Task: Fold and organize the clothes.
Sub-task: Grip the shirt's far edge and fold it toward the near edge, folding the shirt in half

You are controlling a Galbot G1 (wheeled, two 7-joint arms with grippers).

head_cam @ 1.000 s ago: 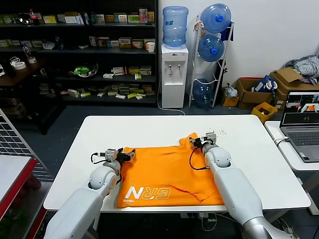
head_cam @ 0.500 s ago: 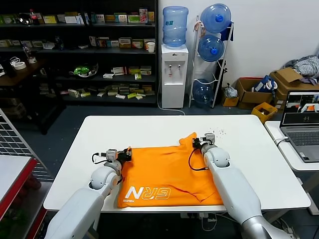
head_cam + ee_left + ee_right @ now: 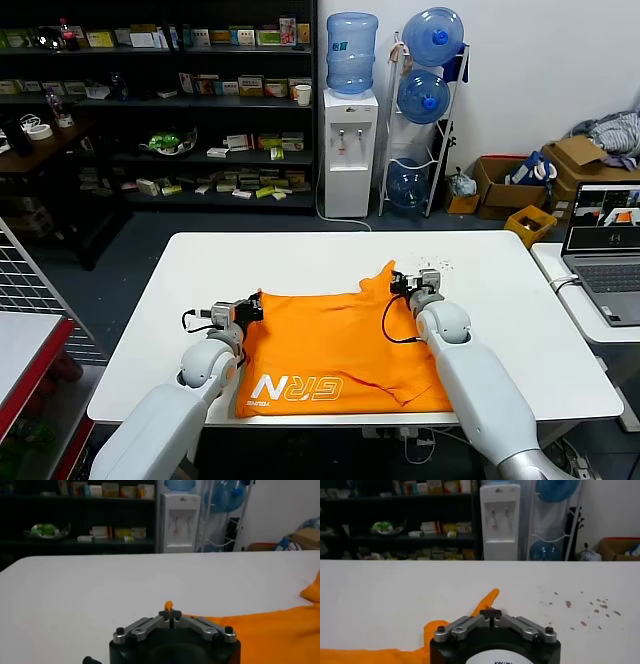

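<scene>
Next, my left gripper releases the far corner of the shirt on the orange cloth [image 3: 254, 346], at a spot that is just beyond the white N.
The orange T-shirt [image 3: 335, 345] lies on the white table [image 3: 300, 260], partly folded, with white letters showing along its near edge. My left gripper [image 3: 250, 307] is shut on the shirt's far left corner, where a tip of orange cloth [image 3: 169, 605] pokes out between the fingers. My right gripper [image 3: 403, 283] is shut on the shirt's far right corner, and lifts a pointed fold of cloth [image 3: 487, 599] off the table. Both grippers hold the far edge low over the table.
A laptop [image 3: 605, 245] sits on a side table at the right. Shelves [image 3: 160, 100], a water dispenser [image 3: 348, 150] and water bottles stand behind the table. Small dark specks [image 3: 580, 610] mark the table beyond the right gripper.
Both grippers have shifted slightly upward with the shirt's far corners in them. The right corner's fold stands a little higher now.
</scene>
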